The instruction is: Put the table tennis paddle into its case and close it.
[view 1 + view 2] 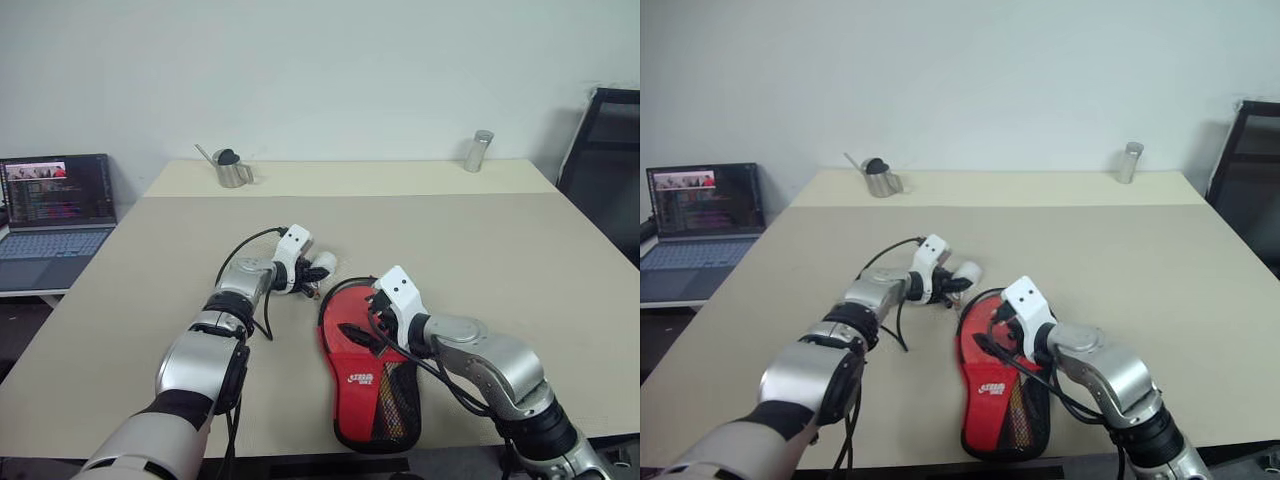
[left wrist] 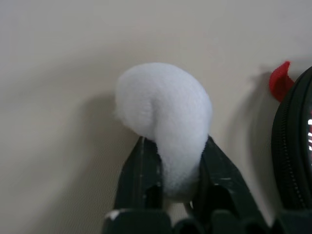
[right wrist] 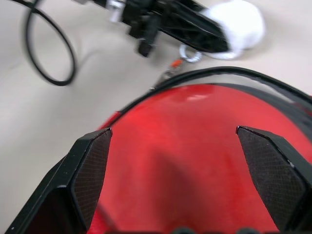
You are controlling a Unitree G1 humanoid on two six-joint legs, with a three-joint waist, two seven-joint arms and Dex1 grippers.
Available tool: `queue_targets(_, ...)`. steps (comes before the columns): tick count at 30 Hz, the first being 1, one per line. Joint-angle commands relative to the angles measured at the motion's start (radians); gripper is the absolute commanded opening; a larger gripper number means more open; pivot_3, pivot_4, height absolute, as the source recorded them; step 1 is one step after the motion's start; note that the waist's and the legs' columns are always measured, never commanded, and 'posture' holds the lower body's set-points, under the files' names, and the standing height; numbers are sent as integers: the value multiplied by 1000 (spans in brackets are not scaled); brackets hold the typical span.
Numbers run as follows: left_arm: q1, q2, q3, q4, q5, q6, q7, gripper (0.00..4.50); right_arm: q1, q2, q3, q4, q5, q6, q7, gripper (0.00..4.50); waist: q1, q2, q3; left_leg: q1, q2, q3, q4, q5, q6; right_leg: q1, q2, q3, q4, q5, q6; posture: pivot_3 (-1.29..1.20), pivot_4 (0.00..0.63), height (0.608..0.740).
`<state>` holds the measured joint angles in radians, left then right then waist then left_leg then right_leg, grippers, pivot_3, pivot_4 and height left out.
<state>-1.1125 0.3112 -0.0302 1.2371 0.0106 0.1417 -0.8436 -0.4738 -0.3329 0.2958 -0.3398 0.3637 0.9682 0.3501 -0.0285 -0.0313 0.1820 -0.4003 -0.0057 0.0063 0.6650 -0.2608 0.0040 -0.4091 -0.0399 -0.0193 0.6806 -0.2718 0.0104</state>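
Next, I set the white pompom down with my left gripper on the beige table [image 1: 451, 302] just past my right gripper, next to the red case.
The red case [image 1: 365, 385] lies on the beige table [image 1: 480, 250], round end away from me, its logo and black mesh toward the near edge. A white fluffy pompom [image 2: 163, 112] hangs off the case's far rim by a metal ring [image 3: 189, 52]. My left gripper [image 1: 318, 270] is shut on this pompom, its black fingers [image 2: 141, 170] pinching the base. My right gripper [image 3: 173, 141] hovers open just above the case's round red face [image 3: 185, 146], one finger on each side. The table tennis paddle is hidden.
At the table's far edge stand a small metal watering can [image 1: 231, 168] and a metal cylinder [image 1: 478, 151]. An open laptop [image 1: 55, 205] sits on a side desk to the left. A black chair [image 1: 605, 150] stands at the far right. The case lies close to the table's near edge.
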Motion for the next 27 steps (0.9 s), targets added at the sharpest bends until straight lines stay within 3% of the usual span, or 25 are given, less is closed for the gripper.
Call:
queue_targets(1, 19, 37, 19, -47, -11, 1, -20, 262, -9, -6, 21, 50, -54, -57, 14, 4500, -1, 0, 0, 0, 0, 0, 0, 0, 0, 0, 0, 0, 0, 0, 0, 0, 150, 740)
queue_targets(8, 34, 57, 4, -125, -15, 17, -100, 261, 8, -38, 88, 87, -131, -65, 48, 4500, -3, 0, 0, 0, 0, 0, 0, 0, 0, 0, 0, 0, 0, 0, 0, 0, 150, 740)
queue_targets(13, -12, 44, -84, -134, 59, -90, -173, 261, 15, -46, 98, 87, -161, -58, 56, 4500, 0, -1, -1, 0, 0, 0, 0, 0, 0, 0, 0, 0, 0, 0, 0, 0, 150, 740)
queue_targets(27, -229, -84, -126, 61, 177, -302, 2, 261, 92, -35, 66, 12, -157, 60, 34, 4500, 3, -2, -2, 0, 0, 0, 0, 0, 0, 1, 0, -1, 0, 0, 0, 0, 150, 740)
